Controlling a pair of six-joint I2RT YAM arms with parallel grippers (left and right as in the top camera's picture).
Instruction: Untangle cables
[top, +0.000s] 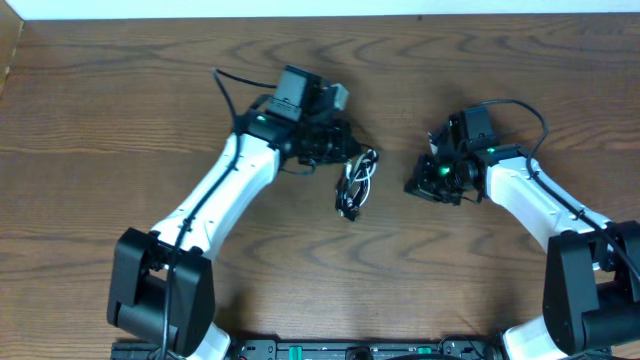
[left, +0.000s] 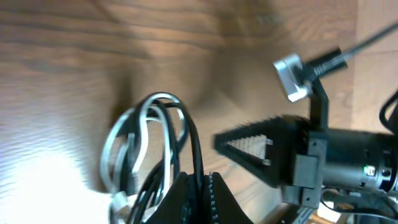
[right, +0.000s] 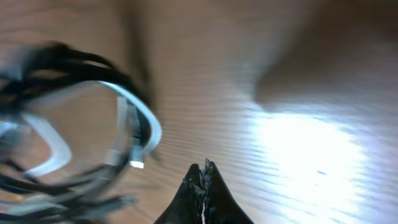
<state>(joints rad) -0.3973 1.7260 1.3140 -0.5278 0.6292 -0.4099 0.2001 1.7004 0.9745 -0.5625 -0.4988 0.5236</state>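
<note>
The robot's left gripper needs to release the piece of black cable on the table (top: 344, 194) by the lower half of the bundle.
The black and white cables (top: 355, 186) hang coiled together as one small bundle from my left gripper, above the table's middle. In the left wrist view the loops (left: 149, 140) rise just left of my left gripper (left: 200, 182), which is shut on a strand of the black cable. From overhead that gripper (top: 352, 158) sits at the bundle's upper end. My right gripper (top: 413, 186) is to the right of the bundle, apart from it. In the right wrist view its jaws (right: 203, 171) are shut on nothing, and the blurred cables (right: 81, 124) lie to their left.
The wooden table (top: 120, 120) is bare, with the bundle held above it. My right gripper also shows in the left wrist view (left: 245, 144), to the right of the loops. Thick black arm wires (top: 228, 90) trail behind both arms.
</note>
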